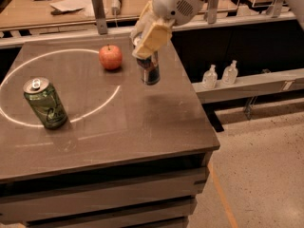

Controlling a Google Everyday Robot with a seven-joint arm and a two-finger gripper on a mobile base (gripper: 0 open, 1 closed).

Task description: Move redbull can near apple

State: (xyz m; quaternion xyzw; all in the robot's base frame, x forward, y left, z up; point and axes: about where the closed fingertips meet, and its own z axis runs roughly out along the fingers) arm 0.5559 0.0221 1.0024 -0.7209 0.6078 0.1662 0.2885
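Note:
Next, I let go of the redbull can on the dark table (126, 70), close against the side of the apple that faces the clear bottles.
The redbull can (150, 70) is a slim silver and blue can, held upright just above or on the dark table (142, 127) a little right of the apple. My gripper (148, 37) comes down from the upper right and is shut on the can's top, its tan fingers (156, 32) covering the lid. The apple (110, 57) is small, round and red-orange, and sits on the table near its far edge, about a can's width left of the redbull can.
A wider green can (46, 103) stands at the left on a white circle line (95, 106). Two small clear bottles (220, 73) stand on a ledge to the right. A cluttered wooden bench (57, 8) lies behind. The table's right edge drops to the floor.

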